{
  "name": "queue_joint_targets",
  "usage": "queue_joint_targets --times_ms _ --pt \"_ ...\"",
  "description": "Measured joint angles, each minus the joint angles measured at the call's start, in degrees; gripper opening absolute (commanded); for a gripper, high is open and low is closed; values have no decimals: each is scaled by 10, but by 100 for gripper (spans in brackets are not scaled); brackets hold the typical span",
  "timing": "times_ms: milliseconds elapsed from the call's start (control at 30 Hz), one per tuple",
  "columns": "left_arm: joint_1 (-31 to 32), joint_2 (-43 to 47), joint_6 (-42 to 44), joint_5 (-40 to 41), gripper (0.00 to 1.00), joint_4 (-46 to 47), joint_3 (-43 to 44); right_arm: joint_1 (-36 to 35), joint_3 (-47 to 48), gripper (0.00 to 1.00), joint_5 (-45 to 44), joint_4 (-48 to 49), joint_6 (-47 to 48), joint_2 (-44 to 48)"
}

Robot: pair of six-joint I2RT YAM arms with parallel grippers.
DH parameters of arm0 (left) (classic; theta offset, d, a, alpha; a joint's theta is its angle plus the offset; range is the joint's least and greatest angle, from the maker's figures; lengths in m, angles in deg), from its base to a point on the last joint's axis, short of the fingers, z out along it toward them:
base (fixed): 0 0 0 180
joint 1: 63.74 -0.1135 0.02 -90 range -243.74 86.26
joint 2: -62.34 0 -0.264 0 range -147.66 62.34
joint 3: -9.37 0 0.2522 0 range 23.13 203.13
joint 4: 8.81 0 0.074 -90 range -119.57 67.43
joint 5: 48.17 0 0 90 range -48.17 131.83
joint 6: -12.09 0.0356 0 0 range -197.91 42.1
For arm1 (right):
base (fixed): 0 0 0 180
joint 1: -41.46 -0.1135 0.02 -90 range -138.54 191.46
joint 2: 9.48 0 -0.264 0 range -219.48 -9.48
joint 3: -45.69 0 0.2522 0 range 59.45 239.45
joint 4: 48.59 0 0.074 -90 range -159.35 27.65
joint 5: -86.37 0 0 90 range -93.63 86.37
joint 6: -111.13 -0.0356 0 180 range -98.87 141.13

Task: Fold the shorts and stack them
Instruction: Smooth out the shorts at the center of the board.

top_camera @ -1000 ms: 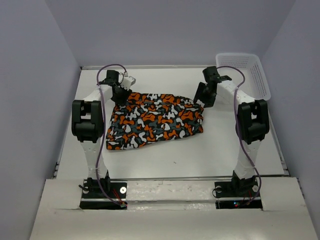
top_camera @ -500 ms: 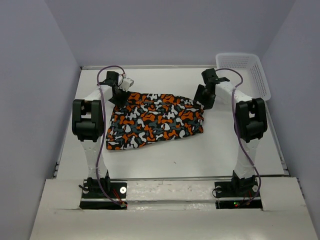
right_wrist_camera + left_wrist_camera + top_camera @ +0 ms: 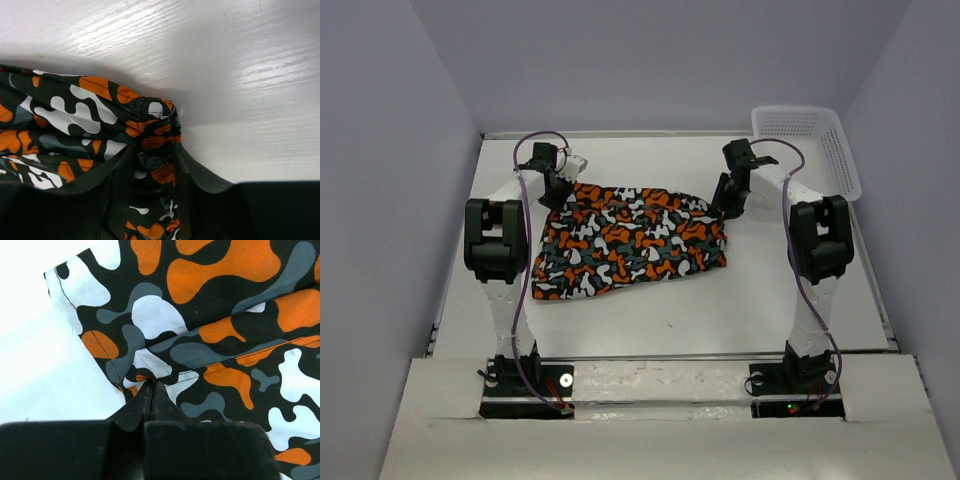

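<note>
Next, my left gripper releases the shorts' hem flat on the table, a little closer to the back wall [image 3: 556, 184].
The shorts [image 3: 630, 240] lie spread flat in the middle of the table, printed in orange, black, grey and white blotches. My left gripper [image 3: 560, 190] is at their far left corner. In the left wrist view its jaws [image 3: 151, 385] are pressed together, pinching the stitched hem of the shorts [image 3: 225, 290]. My right gripper [image 3: 725, 205] is at the far right corner. Seen from the right wrist, its jaws [image 3: 152, 155] are closed on the bunched elastic waistband of the shorts [image 3: 65, 120], which fills the gap between them.
A white mesh basket [image 3: 820, 140] stands at the back right corner of the table [image 3: 670, 320]. Grey walls close in the left, right and back. Both arm bases are bolted at the near edge.
The left jaws have snapped shut on the hem. The right jaws have narrowed onto the waistband, and the right wrist has lowered slightly. The shorts lie as before.
</note>
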Motion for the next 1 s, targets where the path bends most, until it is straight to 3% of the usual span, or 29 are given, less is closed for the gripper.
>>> queue_joint_targets --times_ms 100,233,333,633,833,1000 --pt "0 0 -1 -2 0 0 0 0 0 20 0 0 0 0" --pt "0 11 -2 0 0 1 -7 0 -3 16 -4 3 3 1" --pt "-1 48 -5 2 0 4 -19 0 -12 6 -12 2 9 7" --pt "-7 176 -26 -12 0 32 2 -9 -15 1 -18 0 28 45" --pt "-5 172 -46 -33 0 67 52 -11 -13 1 -17 2 32 53" --pt "1 114 -44 -10 0 125 71 -9 -5 1 -17 4 31 52"
